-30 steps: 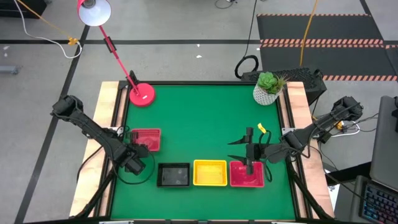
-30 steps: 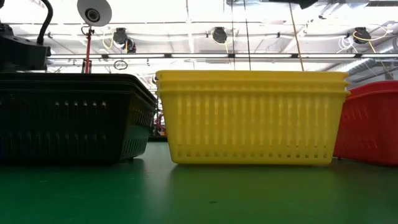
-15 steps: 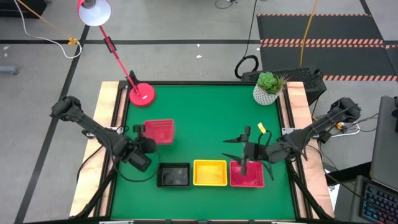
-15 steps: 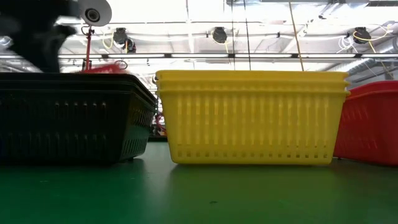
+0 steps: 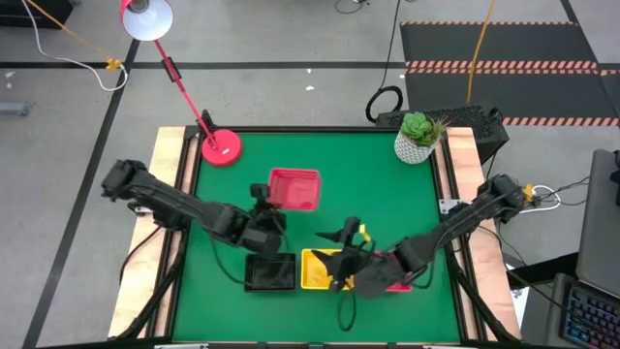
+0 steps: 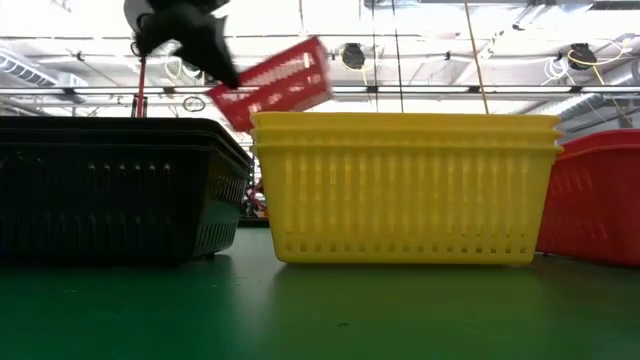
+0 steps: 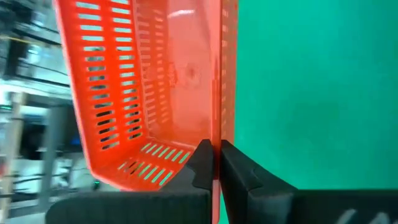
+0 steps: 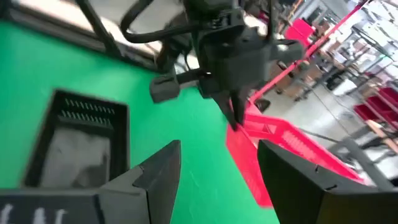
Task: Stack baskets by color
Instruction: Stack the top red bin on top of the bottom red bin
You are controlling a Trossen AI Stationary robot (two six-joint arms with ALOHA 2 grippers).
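The red basket is lifted. My right gripper will close on the near rim [image 5: 311,209] of the basket, toward the end away from my left gripper.
My left gripper [image 5: 270,198] is shut on a red basket [image 5: 294,189] and holds it in the air over the middle of the green table; the low view shows this basket [image 6: 275,82] tilted. Along the near edge stand a black basket stack [image 5: 269,273], a yellow stack [image 5: 325,269] and a red basket [image 5: 392,279] partly under my right arm. My right gripper [image 5: 337,260] hangs open above the yellow stack with nothing between its fingers, facing the lifted basket [image 8: 280,143]. My left gripper pinches one slotted side wall of the red basket at its rim [image 7: 216,134], one finger [image 7: 200,163] inside the basket and one outside. The fingers come from the table's left, slanting down. The basket is lifted clear of the table and tilted, its free end higher.
A pink lamp base [image 5: 221,147] sits at the far left corner, its arm reaching up and left. A white plant pot [image 5: 415,145] stands at the far right corner. Bare green mat [image 5: 368,184] lies between them.
My left gripper has lifted the red basket off the table's left side and carried it up and toward the table's middle, tipping it. My right gripper, still open, has swung from above the red basket toward the left, over the yellow stack.
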